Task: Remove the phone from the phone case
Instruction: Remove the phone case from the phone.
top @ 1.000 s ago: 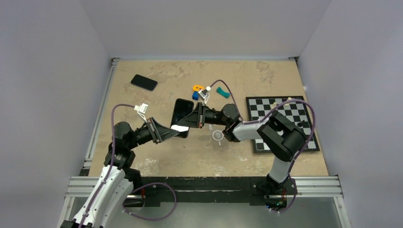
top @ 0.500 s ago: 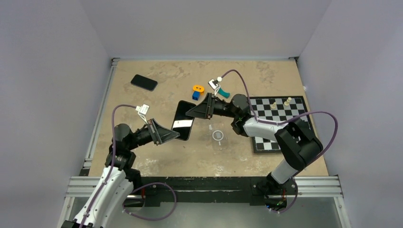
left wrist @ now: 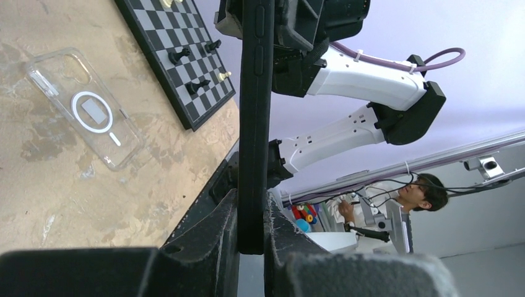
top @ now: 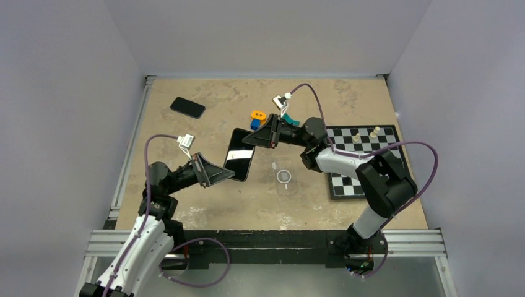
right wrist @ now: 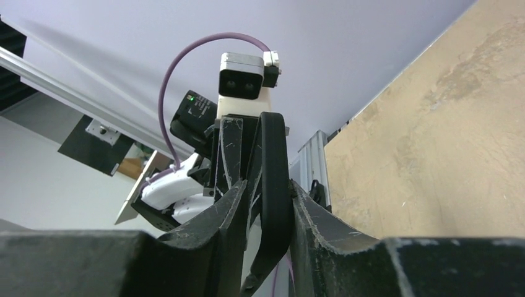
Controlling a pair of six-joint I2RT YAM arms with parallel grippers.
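My left gripper is deep over the phone's near end, clamping phone and case together. Next, I open it, back away and pinch just the phone's corner (left wrist: 251, 249).
A black phone in a black case (top: 239, 162) hangs above the table between my two grippers. My left gripper (top: 230, 176) is shut on its near end. The left wrist view shows the phone edge-on (left wrist: 256, 93) clamped between my left gripper's (left wrist: 252, 204) fingers. My right gripper (top: 247, 139) is shut on the far end. In the right wrist view a black, bent strip of the case (right wrist: 273, 148) runs between my right gripper's (right wrist: 267, 189) fingers. I cannot tell how far the case edge has come off the phone.
A clear phone case (top: 285, 178) lies on the table just right of the held phone, also in the left wrist view (left wrist: 86, 111). A second black phone (top: 187, 107) lies at the back left. A chessboard (top: 365, 162) with pieces is at the right. Small orange, blue and teal pieces (top: 258, 117) lie behind.
My right gripper has swung from the phone's right side round to its far end and twisted. The phone has shifted slightly to the right. The left arm has barely moved.
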